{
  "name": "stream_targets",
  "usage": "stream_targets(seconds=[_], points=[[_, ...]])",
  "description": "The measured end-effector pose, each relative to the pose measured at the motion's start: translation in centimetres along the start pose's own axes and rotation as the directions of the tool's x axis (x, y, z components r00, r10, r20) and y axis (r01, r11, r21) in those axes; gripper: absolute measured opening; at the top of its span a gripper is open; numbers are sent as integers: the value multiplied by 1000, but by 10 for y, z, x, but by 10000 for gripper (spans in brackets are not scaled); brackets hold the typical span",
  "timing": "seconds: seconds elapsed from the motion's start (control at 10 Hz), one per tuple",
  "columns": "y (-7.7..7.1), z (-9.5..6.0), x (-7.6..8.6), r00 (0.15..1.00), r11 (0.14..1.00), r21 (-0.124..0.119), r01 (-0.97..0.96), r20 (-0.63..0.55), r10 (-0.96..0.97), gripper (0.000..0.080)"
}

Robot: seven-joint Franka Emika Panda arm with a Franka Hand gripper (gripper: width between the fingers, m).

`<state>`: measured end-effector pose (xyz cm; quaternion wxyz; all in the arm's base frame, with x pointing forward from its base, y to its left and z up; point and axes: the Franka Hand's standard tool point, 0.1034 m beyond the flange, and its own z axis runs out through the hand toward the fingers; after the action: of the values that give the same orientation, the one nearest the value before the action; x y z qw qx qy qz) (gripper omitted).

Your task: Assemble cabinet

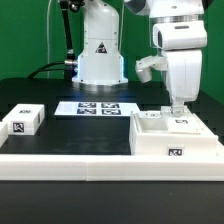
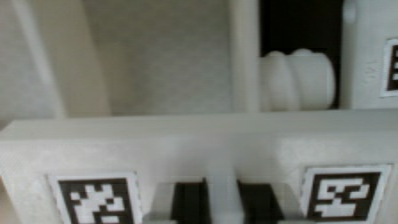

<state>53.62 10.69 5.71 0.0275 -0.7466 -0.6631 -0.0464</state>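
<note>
Next, my gripper should line up and release the small tagged panel, which it still holds out of line with the cabinet now, on the cabinet's upper side (image 1: 180,126), so that it sits flush against the open compartments of the cabinet.
The cabinet (image 1: 172,135) is a large white box with marker tags, lying at the exterior view's right. A small tagged panel (image 1: 181,122) is held at its top, out of line with it. My gripper (image 1: 178,108) points straight down onto the cabinet's upper edge. In the wrist view the gripper (image 2: 222,200) has its two dark fingers (image 2: 187,198) close together, with a thin white strip of the small tagged panel pinched between them. Two tags (image 2: 93,198) flank the fingers on that panel. A ribbed white peg (image 2: 294,80) shows outside the box, beside its wall.
A small white tagged block (image 1: 22,120) lies at the exterior view's left. The marker board (image 1: 95,107) lies in front of the robot's base (image 1: 100,60). A long white border rail (image 1: 60,162) runs along the front.
</note>
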Motion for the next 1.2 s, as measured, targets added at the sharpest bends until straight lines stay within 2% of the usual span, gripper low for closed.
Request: stream_targets(seconds=[0.1, 0.3, 0.6, 1.2], points=[[9, 0, 0, 1000, 1000, 0, -4, -1, 4, 70], [24, 0, -1, 1000, 1000, -15, 4, -11, -4, 70], [36, -1, -11, 999, 999, -22, 48, -14, -48, 71], [38, -3, -11, 999, 999, -21, 36, -12, -36, 71]])
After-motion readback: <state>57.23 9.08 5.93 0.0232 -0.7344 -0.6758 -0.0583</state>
